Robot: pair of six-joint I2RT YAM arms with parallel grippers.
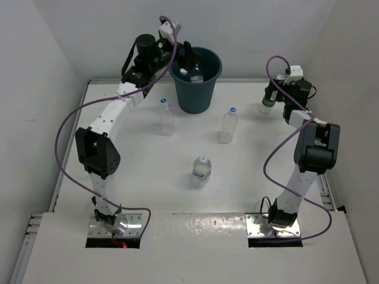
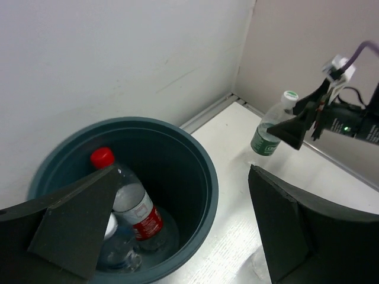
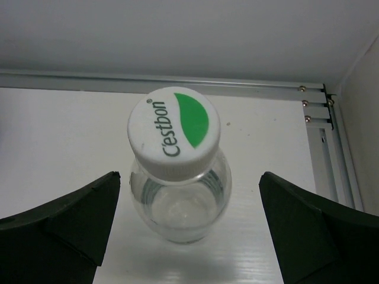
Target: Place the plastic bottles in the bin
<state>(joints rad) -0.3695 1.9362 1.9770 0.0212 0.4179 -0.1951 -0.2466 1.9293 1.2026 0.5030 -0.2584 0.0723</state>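
My left gripper is to grab next the middle of the blue-capped bottle (image 1: 167,120) that stands on my left gripper's side of the teal bin.
The teal bin (image 1: 195,89) stands at the back middle of the table. My left gripper (image 1: 188,57) hangs open and empty over its mouth. In the left wrist view the bin (image 2: 208,177) holds a red-capped, red-labelled bottle (image 2: 133,204) and a second clear bottle (image 2: 118,251). My right gripper (image 1: 273,97) is open at the back right, over an upright white-capped, green-labelled bottle (image 3: 177,171). The bottle stands between the spread fingers (image 3: 83,216), untouched, and also shows in the left wrist view (image 2: 269,127). Three clear bottles stand on the table: two blue-capped (image 1: 167,117) (image 1: 228,124) and one nearer (image 1: 201,170).
White walls close in the table at the back and sides. A metal rail (image 3: 177,80) runs along the back edge just behind the right bottle. Purple cables loop from both arms.
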